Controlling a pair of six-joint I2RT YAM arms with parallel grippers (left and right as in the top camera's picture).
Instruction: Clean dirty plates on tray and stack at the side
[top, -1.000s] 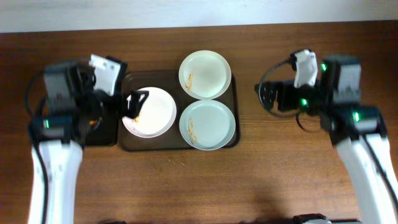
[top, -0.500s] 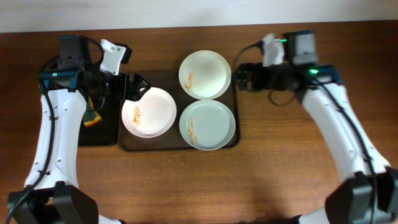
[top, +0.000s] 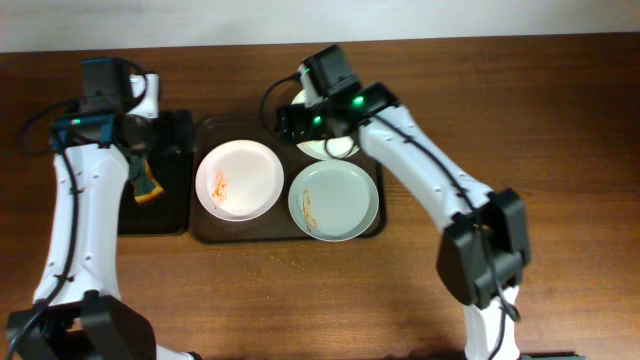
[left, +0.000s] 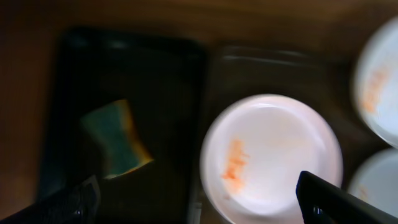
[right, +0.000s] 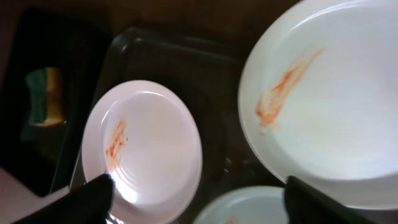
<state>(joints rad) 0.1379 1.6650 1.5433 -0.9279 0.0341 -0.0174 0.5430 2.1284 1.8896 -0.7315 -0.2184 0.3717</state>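
Note:
The robot's left gripper should next move to the sponge in the black tray and close on the sponge's green part (top: 141, 174) (left: 113, 137), because the plates need to be wiped.
Three white plates with orange sauce streaks lie on the dark brown tray (top: 200, 232): a left plate (top: 238, 180), a front right plate (top: 333, 200), and a back plate (top: 338, 148) mostly hidden under my right arm. My right gripper (top: 287, 120) is open and empty above the tray's back edge. Its wrist view shows the left plate (right: 143, 149), the back plate (right: 329, 106) and the front plate (right: 249, 210) below the open fingers (right: 208, 200). My left gripper (top: 172, 130) is open and empty (left: 199, 205) between the black tray and the left plate (left: 270, 158).
A narrower black tray (top: 150, 218) stands left of the brown tray, holding a green and yellow sponge (top: 147, 186), also seen in the left wrist view (left: 118, 140) and the right wrist view (right: 45, 96). Bare wooden table lies to the right and front.
My right arm has swung far left, from the table's right side to over the back plate. My left gripper has drawn back left off the left plate toward the black tray.

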